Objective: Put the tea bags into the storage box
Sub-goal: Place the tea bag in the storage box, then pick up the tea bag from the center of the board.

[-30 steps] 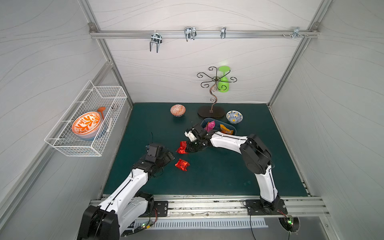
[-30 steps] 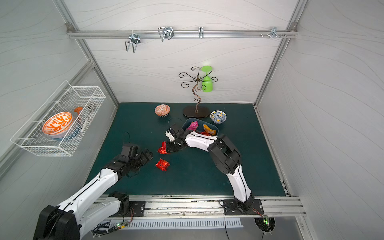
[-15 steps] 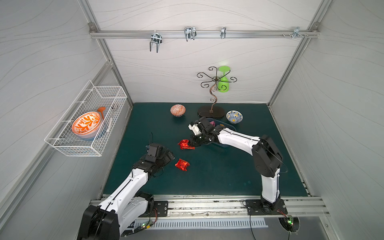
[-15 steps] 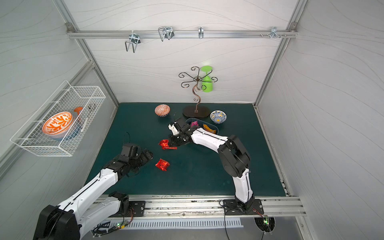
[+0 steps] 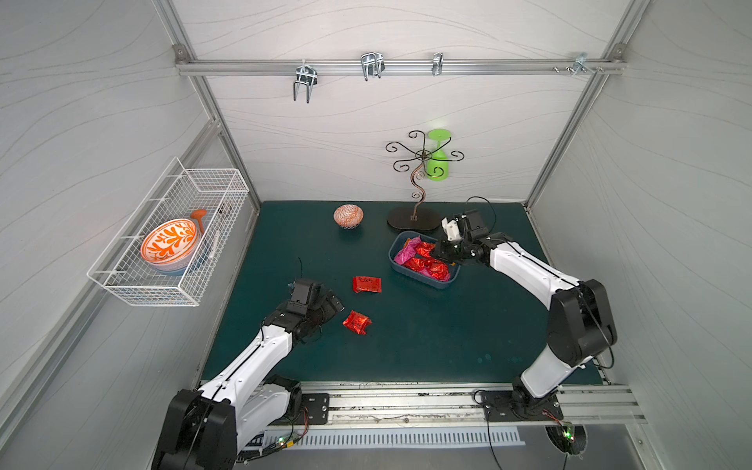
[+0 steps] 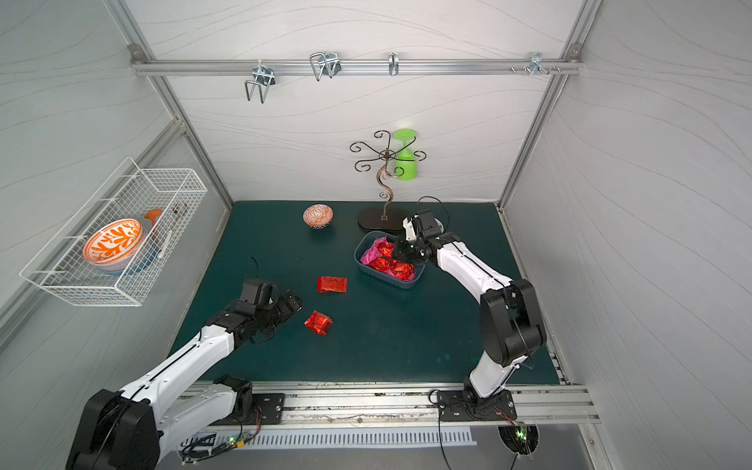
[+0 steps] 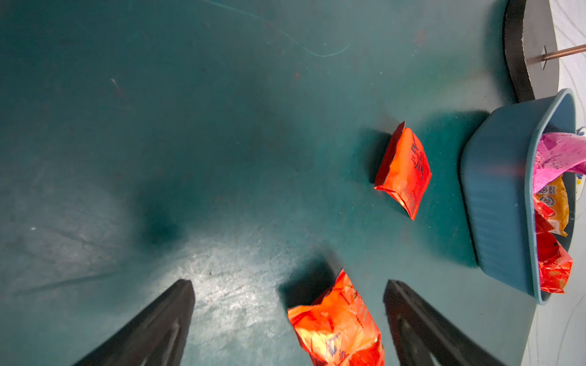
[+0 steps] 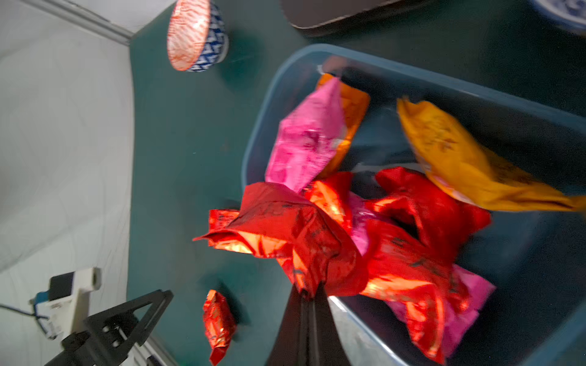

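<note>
The robot's left gripper will close on the flat red tea bag's end (image 5: pixel 356 284) (image 7: pixel 390 159) that faces away from the dark blue storage box, leaving the crumpled one for now.
The dark blue storage box (image 5: pixel 423 280) (image 6: pixel 382 278) stands right of the mat's middle and holds several red, pink and orange tea bags (image 8: pixel 450 158). My right gripper (image 5: pixel 441 255) (image 8: pixel 307 293) hangs over the box's right end, shut on a crumpled red tea bag (image 8: pixel 279 228). Two red tea bags lie on the mat: a flat one (image 5: pixel 366 284) (image 7: pixel 404 171) left of the box, and a crumpled one (image 5: pixel 357 322) (image 7: pixel 336 323) nearer the front. My left gripper (image 5: pixel 335 303) (image 7: pixel 288 283) is open and low, and the crumpled bag lies just beyond its fingers.
A patterned bowl (image 5: pixel 348 215) and a black wire stand (image 5: pixel 411 217) with a green cup (image 5: pixel 438 160) are at the back. A blue-and-white bowl (image 8: pixel 564 12) sits behind the box. A white wire basket (image 5: pixel 171 240) hangs on the left wall.
My right arm has swung from the mat's middle back over the storage box, carrying a red tea bag. One red bag stayed where it had reached. The left arm has not moved.
</note>
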